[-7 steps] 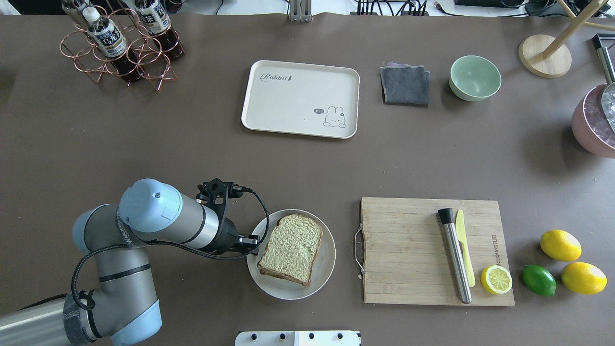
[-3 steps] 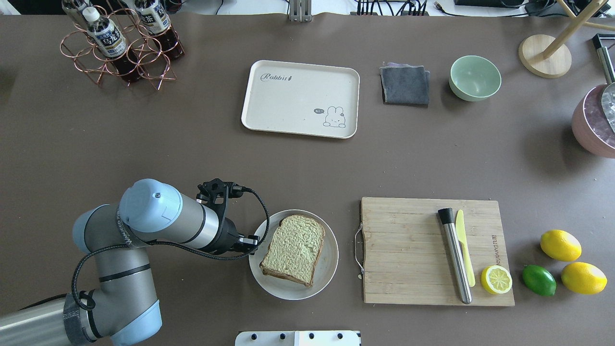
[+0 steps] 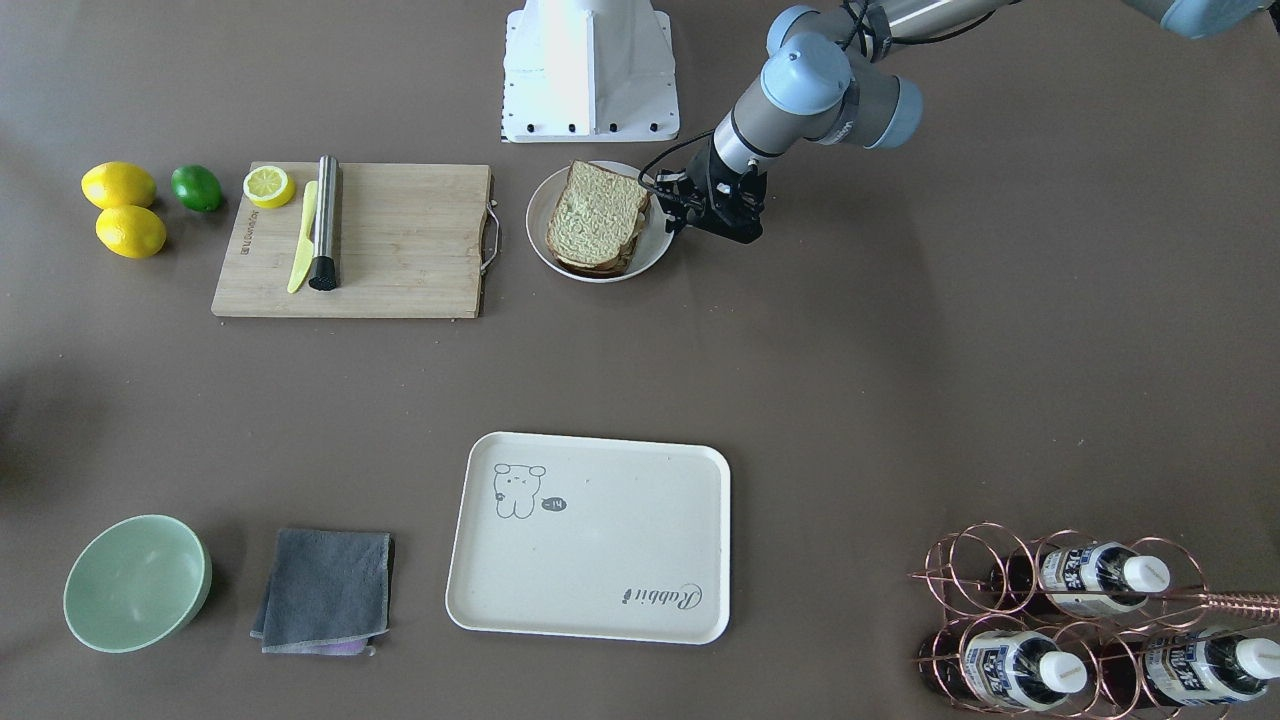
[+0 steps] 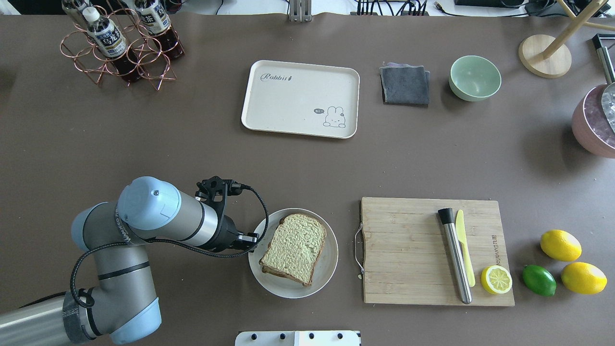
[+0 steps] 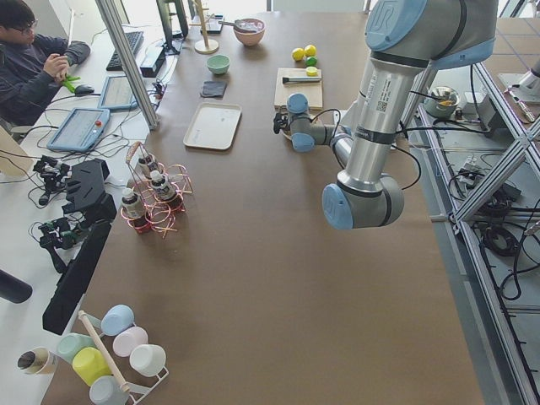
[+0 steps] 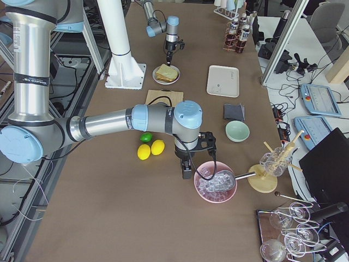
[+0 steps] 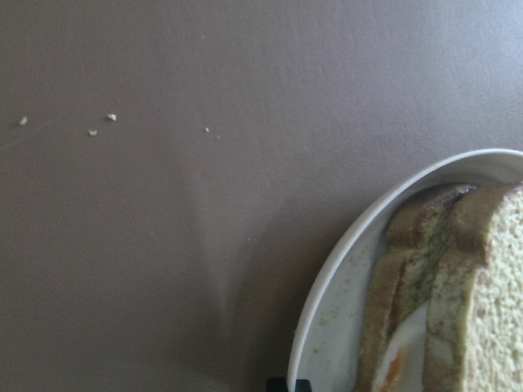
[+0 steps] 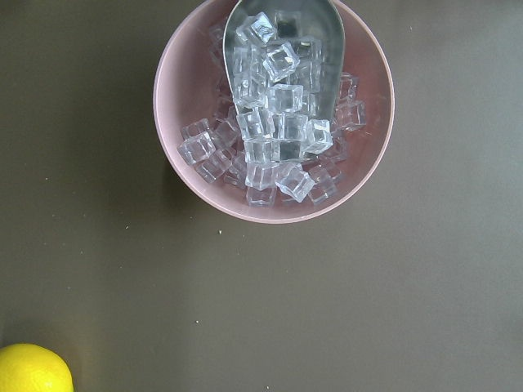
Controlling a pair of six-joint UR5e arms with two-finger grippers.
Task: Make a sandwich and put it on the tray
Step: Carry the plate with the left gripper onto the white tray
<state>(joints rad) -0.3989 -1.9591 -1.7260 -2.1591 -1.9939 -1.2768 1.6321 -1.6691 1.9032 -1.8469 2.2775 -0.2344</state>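
Note:
I will let go of the white plate with my left gripper on the cream tray point(image 3: 577, 546) between the rabbit drawing and the lettering. The white plate is still near the table's back, on my side of the tray.
The sandwich point(image 4: 294, 247), two greenish-tan slices with a white egg edge showing in the left wrist view point(image 7: 409, 343), lies on a round white plate point(image 4: 327, 269) near the table's back. My left gripper point(image 4: 250, 239) sits low at the plate's left rim, its dark tips close together on that rim point(image 7: 291, 382), shut on the plate. The cream tray point(image 4: 298, 103) lies bare at the far middle of the table. Only the exterior right view shows my right gripper point(image 6: 187, 170), beside a pink bowl of ice point(image 8: 188, 106); I cannot tell its state.
A wooden cutting board point(image 4: 408, 250) right of the plate carries a steel muddler point(image 4: 454, 257), a yellow knife and a lemon half. Lemons and a lime point(image 4: 539, 279) lie further right. A grey cloth point(image 4: 405, 85), a green bowl point(image 4: 474, 78) and a bottle rack point(image 4: 120, 45) stand along the far side.
The plate with the sandwich has slid a few pixels to the right. My left arm has hardly moved, with the gripper still at the plate's rim.

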